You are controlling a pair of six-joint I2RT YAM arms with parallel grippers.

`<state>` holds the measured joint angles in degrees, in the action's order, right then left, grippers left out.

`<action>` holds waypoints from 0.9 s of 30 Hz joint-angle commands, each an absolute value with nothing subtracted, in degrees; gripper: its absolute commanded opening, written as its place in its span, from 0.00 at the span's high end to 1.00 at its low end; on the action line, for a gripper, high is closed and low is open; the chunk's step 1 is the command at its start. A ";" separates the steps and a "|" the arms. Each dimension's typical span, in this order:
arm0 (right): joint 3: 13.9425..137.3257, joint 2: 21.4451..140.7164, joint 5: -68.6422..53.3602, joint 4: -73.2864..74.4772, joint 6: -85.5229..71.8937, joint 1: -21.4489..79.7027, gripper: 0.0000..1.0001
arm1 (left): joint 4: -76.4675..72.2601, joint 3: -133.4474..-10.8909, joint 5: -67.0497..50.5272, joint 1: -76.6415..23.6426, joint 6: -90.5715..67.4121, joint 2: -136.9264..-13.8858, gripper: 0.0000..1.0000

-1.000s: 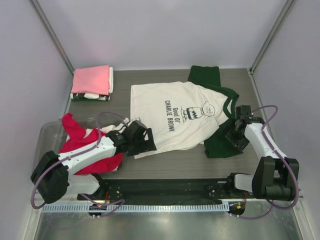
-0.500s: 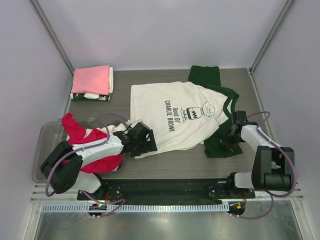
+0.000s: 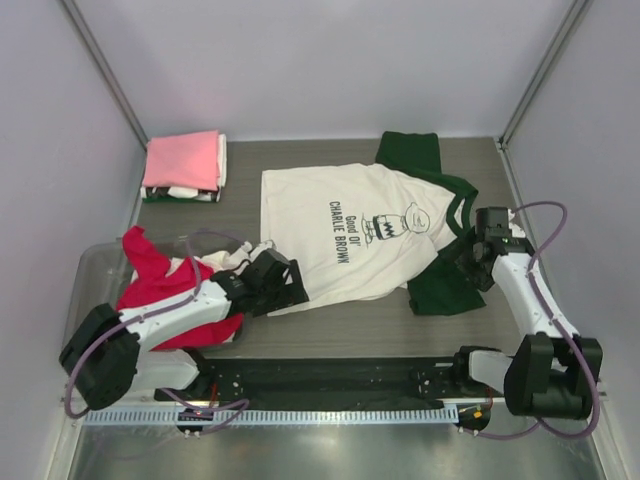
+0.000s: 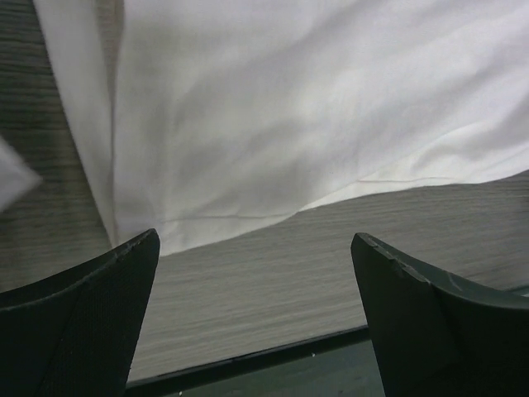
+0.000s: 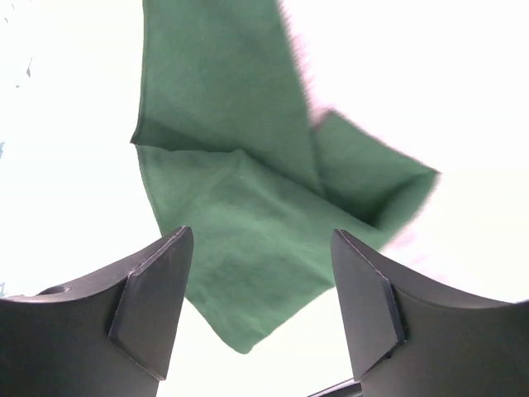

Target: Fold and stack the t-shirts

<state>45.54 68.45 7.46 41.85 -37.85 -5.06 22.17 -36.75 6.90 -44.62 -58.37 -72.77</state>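
Note:
Next, my right gripper grabs the near green sleeve's (image 3: 451,261) cuff end and pulls that side straight before folding, because the near side of the Charlie Brown t-shirt lies slack.
The cream-white Charlie Brown t-shirt (image 3: 350,230) lies spread flat mid-table, its dark green sleeves (image 3: 445,285) showing at the back and at the right. My left gripper (image 3: 290,292) is open and empty at the shirt's near-left hem corner; its wrist view shows the white hem (image 4: 273,124) just beyond the fingers (image 4: 83,322). My right gripper (image 3: 468,262) is open and empty over the near green sleeve, which fills its wrist view (image 5: 248,240). A red-magenta t-shirt (image 3: 160,280) lies crumpled at the left. A folded pale pink t-shirt (image 3: 182,160) tops a small stack at the back left.
A clear plastic bin (image 3: 92,300) sits at the left edge under the red-magenta shirt. A black rail (image 3: 330,375) runs along the table's near edge. White walls and metal posts enclose the table at the back and sides.
My right gripper dipped toward the near green sleeve and has come back up and outward, still open. My left gripper stays at the shirt's near-left corner, shifted slightly. The shirt has not moved.

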 commanded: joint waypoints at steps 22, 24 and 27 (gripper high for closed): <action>29.18 68.29 3.87 32.70 -45.88 -5.27 0.61 | 18.64 -25.05 10.81 -44.12 -66.45 -77.78 0.25; 29.70 69.34 4.22 32.17 -45.27 -5.27 0.82 | 17.14 -25.05 10.81 -44.12 -66.10 -79.79 0.36; 32.68 69.26 5.00 33.22 -44.56 -5.19 0.99 | 15.91 -25.92 9.67 -44.21 -64.08 -81.30 0.73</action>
